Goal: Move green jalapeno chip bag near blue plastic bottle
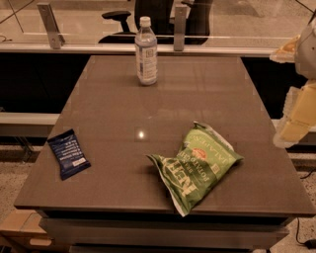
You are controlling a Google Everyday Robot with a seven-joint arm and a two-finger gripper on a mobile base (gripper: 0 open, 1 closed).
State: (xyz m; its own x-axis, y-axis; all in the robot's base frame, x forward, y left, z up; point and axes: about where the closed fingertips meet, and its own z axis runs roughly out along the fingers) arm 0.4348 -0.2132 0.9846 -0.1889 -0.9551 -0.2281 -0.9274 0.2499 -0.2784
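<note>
The green jalapeno chip bag is next for me, and my gripper needs to move down to it and close on the bag's middle (205,165).
The green jalapeno chip bag (197,164) lies flat on the brown table (113,108), at the front right, with its lower corner near the front edge. The clear plastic bottle (146,51) stands upright at the back middle of the table, well apart from the bag. My gripper (295,124) hangs at the right edge of the view, off the table's right side, pale yellow, above and to the right of the bag and not touching it. It holds nothing that I can see.
A small dark-blue flat packet (68,153) lies at the table's front left. Behind the table runs a ledge with metal posts (50,24) and an office chair (153,15). The table top ends on both sides, with the floor visible below it.
</note>
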